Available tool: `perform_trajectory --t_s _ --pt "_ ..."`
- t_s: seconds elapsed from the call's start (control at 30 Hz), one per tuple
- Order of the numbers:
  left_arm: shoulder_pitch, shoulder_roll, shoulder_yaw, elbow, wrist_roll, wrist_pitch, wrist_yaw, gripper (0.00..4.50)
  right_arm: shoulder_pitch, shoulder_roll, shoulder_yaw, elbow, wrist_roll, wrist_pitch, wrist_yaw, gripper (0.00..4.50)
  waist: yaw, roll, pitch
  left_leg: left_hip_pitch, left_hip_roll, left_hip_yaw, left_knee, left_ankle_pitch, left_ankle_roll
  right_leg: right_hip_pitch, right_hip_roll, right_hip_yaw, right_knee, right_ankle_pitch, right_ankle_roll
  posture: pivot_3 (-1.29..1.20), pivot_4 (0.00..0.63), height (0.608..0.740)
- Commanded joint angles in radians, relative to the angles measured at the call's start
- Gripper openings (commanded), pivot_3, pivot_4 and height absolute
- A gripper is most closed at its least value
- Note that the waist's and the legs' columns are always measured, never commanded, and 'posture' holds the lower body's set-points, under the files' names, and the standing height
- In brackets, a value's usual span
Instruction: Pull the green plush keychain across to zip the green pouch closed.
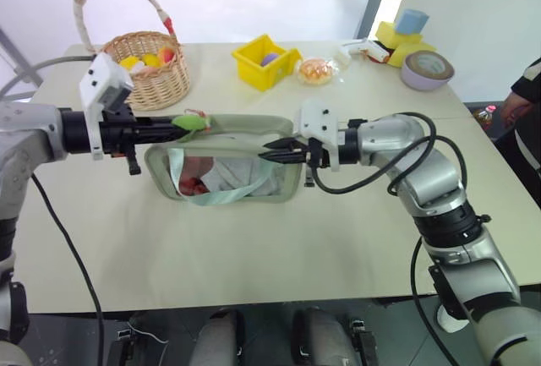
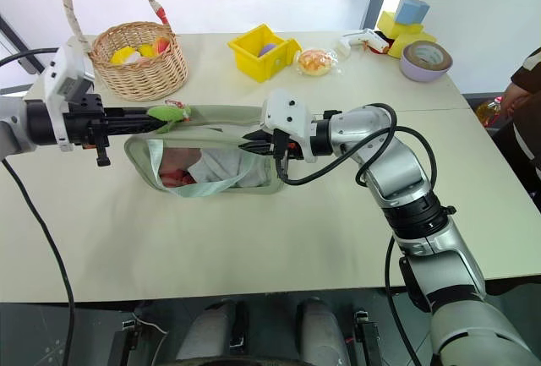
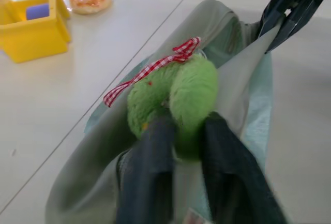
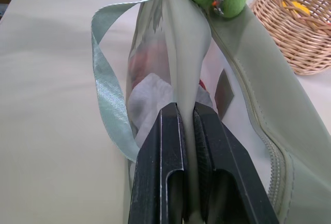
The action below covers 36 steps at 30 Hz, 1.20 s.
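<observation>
The pouch's end beside the keychain is loose, so my left gripper needs to let go of the keychain and pinch that end [image 1: 168, 150] before my right gripper pulls the keychain across.
The green pouch [image 1: 245, 176] stands between my two grippers on the table, its clear window showing red and white contents. A mint ribbon strap [image 1: 211, 197] loops below it. The green plush keychain [image 1: 193, 121], with a red checked ribbon, sits at the left end of the pouch's top edge. My left gripper [image 1: 182, 128] is shut on the keychain [image 3: 194, 92], its fingers [image 3: 155, 151] pressing into the plush from both sides. At the pouch's right end, my right gripper [image 1: 269, 150] is shut on the top fabric edge [image 4: 186, 53], which is pinched flat between its fingers [image 4: 168, 131].
A wicker basket [image 1: 148, 70] with toys stands at the back left. A yellow bin [image 1: 264, 62] and a wrapped bun [image 1: 316, 71] are at the back centre. A tape roll [image 1: 427, 68] and foam blocks [image 1: 406, 36] lie back right. A person [image 1: 520, 104] is at the right edge.
</observation>
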Motion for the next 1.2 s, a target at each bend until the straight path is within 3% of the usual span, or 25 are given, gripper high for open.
perform_trajectory --t_s 0.03,0.1,0.23,0.33,0.43,0.63,0.73,0.9,1.0,1.17,1.2 --pt "-0.036 0.023 0.019 0.008 0.02 -0.018 -0.006 2.48 -0.025 0.009 -0.013 -0.013 0.003 -0.013 -0.004 0.0 0.0 0.0 0.0 0.0 0.0 0.0 0.0 0.0 0.0 0.0 0.0 0.0 0.0 0.0 0.0 0.0 0.15 0.739" --pt "-0.057 0.053 0.061 0.007 -0.022 0.043 -0.017 3.41 -0.022 0.007 -0.014 -0.01 0.003 -0.014 -0.003 0.0 0.0 0.0 0.0 0.0 0.0 0.0 0.0 0.0 0.0 0.0 0.0 0.0 0.0 0.0 0.0 0.0 0.15 0.739" --pt "0.095 0.16 0.159 -0.03 -0.04 0.057 -0.112 3.41 -0.02 0.005 -0.017 0.006 -0.001 -0.028 0.001 0.0 -0.012 0.001 0.0 0.0 0.0 0.001 -0.001 0.0 0.0 -0.001 0.0 0.001 0.0 0.0 0.0 0.0 0.15 0.739" --pt "0.196 0.178 0.2 -0.031 -0.02 0.029 -0.122 3.41 -0.021 0.005 -0.017 0.017 -0.003 -0.036 0.001 0.0 -0.004 0.001 0.0 0.001 0.001 0.001 -0.001 0.0 0.0 -0.001 0.0 0.0 0.0 0.0 0.0 0.0 0.15 0.739" --pt "0.276 0.119 0.164 -0.017 0.051 -0.07 -0.069 3.41 -0.029 0.01 -0.014 0.022 -0.002 -0.034 0.001 0.0 0.003 0.001 0.0 0.001 0.001 0.0 -0.001 -0.001 0.002 0.0 0.0 0.0 0.0 0.0 0.0 0.0 0.15 0.739" --pt "0.212 0.025 0.103 0.025 0.08 -0.113 -0.017 3.41 -0.033 0.006 -0.014 0.019 -0.001 -0.028 0.007 0.0 0.003 0.0 0.0 0.0 0.0 0.0 0.0 -0.001 0.002 0.0 0.0 0.0 0.0 0.0 0.0 0.0 0.15 0.739" --pt "0.204 0.013 0.093 0.03 0.07 -0.104 -0.028 2.61 -0.033 0.007 -0.016 0.017 0.0 -0.023 0.003 0.0 0.0 0.0 0.0 0.0 0.0 0.0 -0.001 -0.001 0.002 0.0 0.0 0.0 0.0 0.0 0.0 0.0 0.15 0.739" --pt "0.199 0.024 0.089 0.049 0.087 -0.112 -0.045 0.07 -0.031 0.002 -0.02 0.009 -0.003 -0.014 -0.006 0.0 0.001 0.0 0.0 0.0 0.0 0.0 -0.001 -0.001 0.002 0.0 0.0 0.0 0.0 0.0 0.0 0.0 0.15 0.739" --pt "0.182 0.022 0.08 0.062 0.102 -0.11 -0.033 0.02 -0.03 -0.005 -0.025 0.007 -0.002 -0.006 -0.007 0.0 0.003 0.0 0.0 0.0 0.0 0.0 0.0 -0.001 0.002 0.0 0.0 0.0 0.0 0.0 0.0 0.0 0.15 0.739" --pt "0.195 0.021 0.069 0.053 0.106 -0.132 -0.053 0.0 -0.096 -0.061 -0.051 0.014 0.024 0.043 0.044 2.02 0.002 0.0 0.0 0.0 0.0 0.0 0.0 -0.001 0.002 0.0 -0.001 0.0 0.0 0.0 0.0 0.0 0.15 0.739" --pt "0.197 0.021 0.069 0.053 0.108 -0.135 -0.054 0.0 -0.122 -0.064 -0.061 0.024 0.029 0.045 0.046 2.02 0.002 0.0 0.0 0.0 0.0 0.0 0.0 -0.001 0.002 0.0 -0.001 0.0 0.0 0.0 0.0 0.0 0.15 0.739"
